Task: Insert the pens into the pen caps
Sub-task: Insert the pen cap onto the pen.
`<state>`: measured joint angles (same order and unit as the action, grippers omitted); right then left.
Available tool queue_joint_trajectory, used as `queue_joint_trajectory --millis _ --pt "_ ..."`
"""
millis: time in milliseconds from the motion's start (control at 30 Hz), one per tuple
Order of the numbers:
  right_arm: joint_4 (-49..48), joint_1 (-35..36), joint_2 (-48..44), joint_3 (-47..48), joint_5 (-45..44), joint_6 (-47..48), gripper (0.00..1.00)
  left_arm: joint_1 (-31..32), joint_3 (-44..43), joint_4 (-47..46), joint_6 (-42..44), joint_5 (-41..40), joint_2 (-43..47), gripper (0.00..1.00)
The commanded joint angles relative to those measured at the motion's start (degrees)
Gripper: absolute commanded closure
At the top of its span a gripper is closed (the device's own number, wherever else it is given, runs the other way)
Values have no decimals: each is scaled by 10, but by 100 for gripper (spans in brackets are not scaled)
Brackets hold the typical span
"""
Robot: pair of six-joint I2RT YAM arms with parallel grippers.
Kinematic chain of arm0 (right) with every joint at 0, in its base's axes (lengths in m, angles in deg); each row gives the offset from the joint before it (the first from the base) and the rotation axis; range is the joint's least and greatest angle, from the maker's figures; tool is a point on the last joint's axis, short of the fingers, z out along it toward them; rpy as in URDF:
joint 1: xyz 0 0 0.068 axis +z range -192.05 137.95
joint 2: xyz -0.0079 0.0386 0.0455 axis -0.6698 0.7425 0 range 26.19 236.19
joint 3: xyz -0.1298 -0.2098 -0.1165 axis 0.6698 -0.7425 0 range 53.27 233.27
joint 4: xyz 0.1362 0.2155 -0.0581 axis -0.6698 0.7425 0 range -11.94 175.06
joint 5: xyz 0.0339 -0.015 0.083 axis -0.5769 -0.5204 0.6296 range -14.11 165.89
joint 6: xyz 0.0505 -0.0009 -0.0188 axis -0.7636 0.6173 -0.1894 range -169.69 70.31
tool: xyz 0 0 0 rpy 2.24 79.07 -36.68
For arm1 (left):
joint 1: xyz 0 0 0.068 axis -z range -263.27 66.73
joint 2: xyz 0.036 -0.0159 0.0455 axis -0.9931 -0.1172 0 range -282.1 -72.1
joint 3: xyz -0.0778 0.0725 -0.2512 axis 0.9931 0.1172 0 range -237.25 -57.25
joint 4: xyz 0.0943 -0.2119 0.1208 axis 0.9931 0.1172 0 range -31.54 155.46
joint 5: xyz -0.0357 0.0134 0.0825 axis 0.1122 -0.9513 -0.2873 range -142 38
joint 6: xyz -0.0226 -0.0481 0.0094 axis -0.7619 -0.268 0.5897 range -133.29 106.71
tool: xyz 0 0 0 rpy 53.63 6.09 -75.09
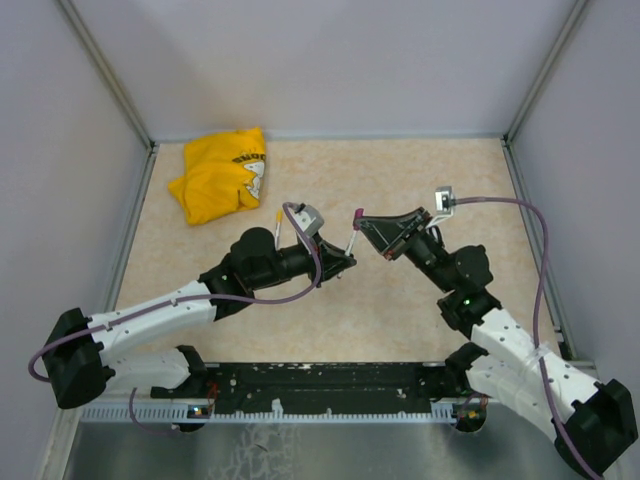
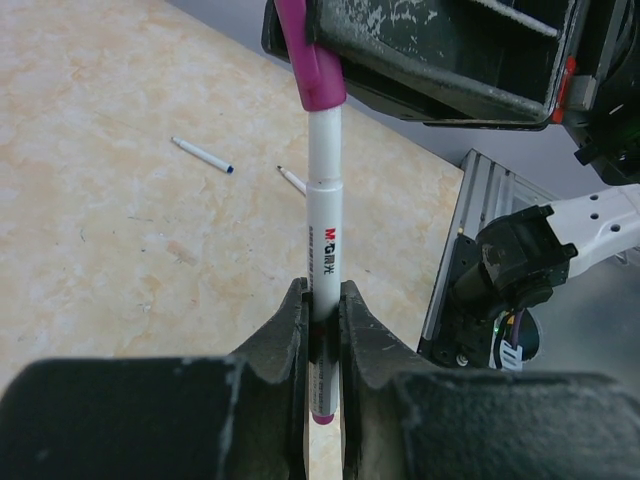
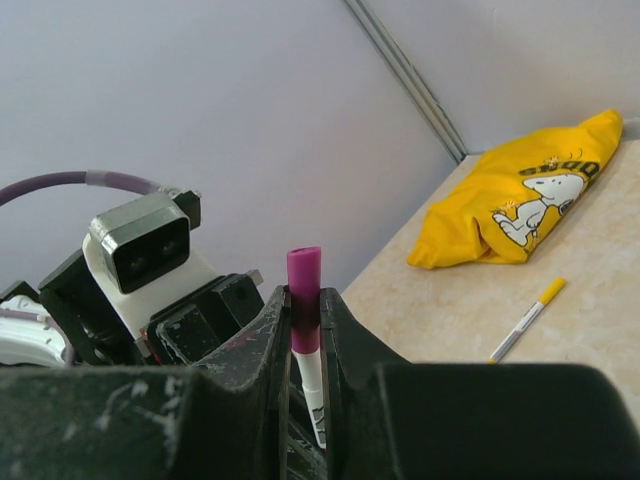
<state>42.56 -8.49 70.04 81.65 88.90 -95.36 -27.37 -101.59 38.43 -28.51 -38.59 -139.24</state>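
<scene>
The purple pen cap sits shallow and the pen's white neck shows, so my right gripper needs to keep its grip and push the cap (image 3: 304, 258) further onto the pen before it opens.
My left gripper (image 2: 323, 300) is shut on a white pen (image 2: 324, 220) with a purple end, held above the table. My right gripper (image 3: 304, 312) is shut on the purple pen cap (image 3: 304, 285), which sits on the pen's tip (image 2: 312, 60). In the top view the two grippers meet at mid-table, the left gripper (image 1: 347, 252) below the right gripper (image 1: 366, 224), with the pen (image 1: 353, 240) and cap (image 1: 358, 214) between them. A capped pen with a yellow cap (image 3: 528, 318) lies near the cloth. Two uncapped pens (image 2: 203, 155) (image 2: 292, 180) lie on the table.
A crumpled yellow cloth (image 1: 222, 174) lies at the back left of the table. Grey walls enclose the table on three sides. A black rail (image 1: 320, 380) runs along the near edge between the arm bases.
</scene>
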Motion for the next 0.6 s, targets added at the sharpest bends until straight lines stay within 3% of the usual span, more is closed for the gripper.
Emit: queue_joint_trajectory --millis 0,567 --pt "-41 -3 6 -7 10 10 100 4 -14 -40 -12 -10 9 100" --pt "-89 -3 26 -22 64 32 99 4 -29 -64 -41 -15 6 100"
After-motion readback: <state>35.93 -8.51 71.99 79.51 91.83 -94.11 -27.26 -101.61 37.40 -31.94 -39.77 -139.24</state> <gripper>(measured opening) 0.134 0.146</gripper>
